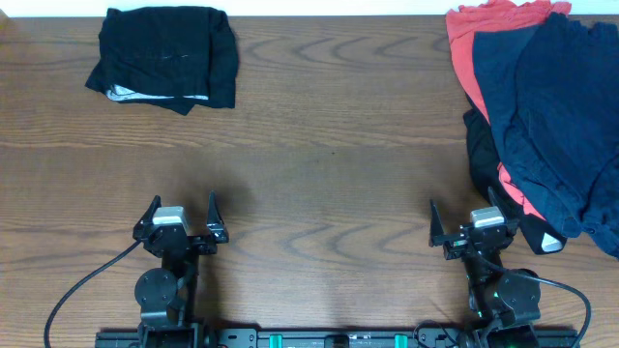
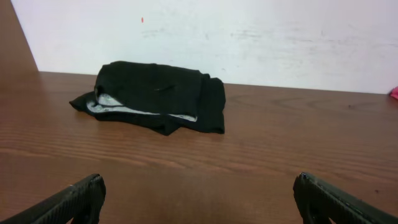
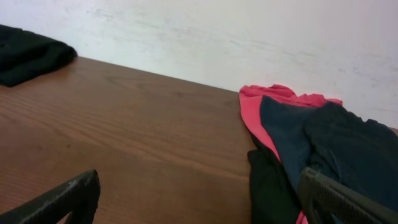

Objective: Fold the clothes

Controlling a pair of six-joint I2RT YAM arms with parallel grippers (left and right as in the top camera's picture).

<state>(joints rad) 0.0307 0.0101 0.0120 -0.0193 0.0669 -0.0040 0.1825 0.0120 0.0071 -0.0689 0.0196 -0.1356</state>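
Note:
Next, I close my right gripper on the navy blue garment's raised fold point(image 1: 522, 132) point(image 3: 319, 158), on the side that faces the coral red garment's edge.
A loose pile of clothes lies at the right edge of the table: a large navy blue garment point(image 1: 566, 116) on top, a coral red one point(image 1: 474, 34) and a black one point(image 1: 481, 155) under it. The pile also shows in the right wrist view point(image 3: 329, 146). A folded black garment point(image 1: 164, 56) lies at the far left, also seen in the left wrist view point(image 2: 155, 96). My left gripper point(image 1: 181, 222) is open and empty near the front edge. My right gripper point(image 1: 471, 232) is open and empty, just left of the pile's near corner.
The wooden table point(image 1: 329, 164) spreads between the two heaps. A white wall point(image 2: 249, 37) stands behind the far edge. Black cables run from both arm bases at the front edge.

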